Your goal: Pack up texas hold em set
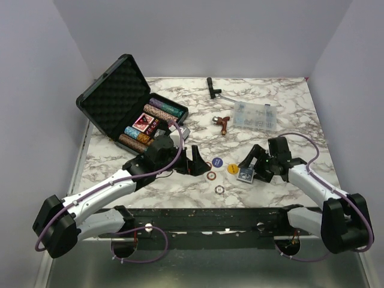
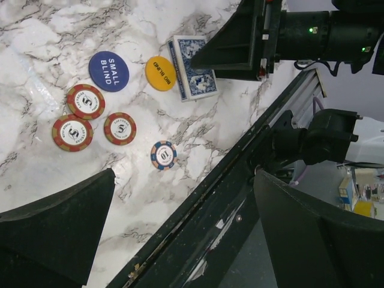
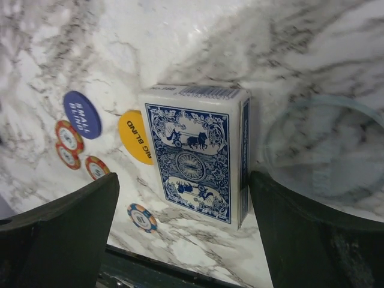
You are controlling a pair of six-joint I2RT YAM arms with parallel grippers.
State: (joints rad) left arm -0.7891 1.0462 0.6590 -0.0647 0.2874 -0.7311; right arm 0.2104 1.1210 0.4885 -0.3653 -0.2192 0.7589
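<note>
I need to move my left gripper to the blue card deck next and close it on the deck's long sides (image 1: 239,174) (image 2: 179,71), one of which faces the yellow BIG BLIND button.
The black briefcase (image 1: 114,96) lies open at the back left, with rows of poker chips (image 1: 157,115) inside. On the marble lie the blue card deck (image 3: 192,159), a blue SMALL BLIND button (image 2: 108,71), a yellow BIG BLIND button (image 2: 160,73), three red chips (image 2: 85,101) and a blue-and-orange chip (image 2: 163,155). My right gripper (image 3: 183,240) is open and straddles the deck (image 1: 245,174), its right finger close beside the deck's edge. My left gripper (image 2: 186,234) is open with nothing in it, over the marble, left of the loose chips (image 1: 212,176).
A clear compartment box (image 1: 257,114) of small parts stands at the back right, with a brown tool (image 1: 222,123) beside it and a black tool (image 1: 212,87) further back. A clear round disc (image 3: 324,150) lies right of the deck. The black front rail (image 2: 240,198) runs along the table's front edge.
</note>
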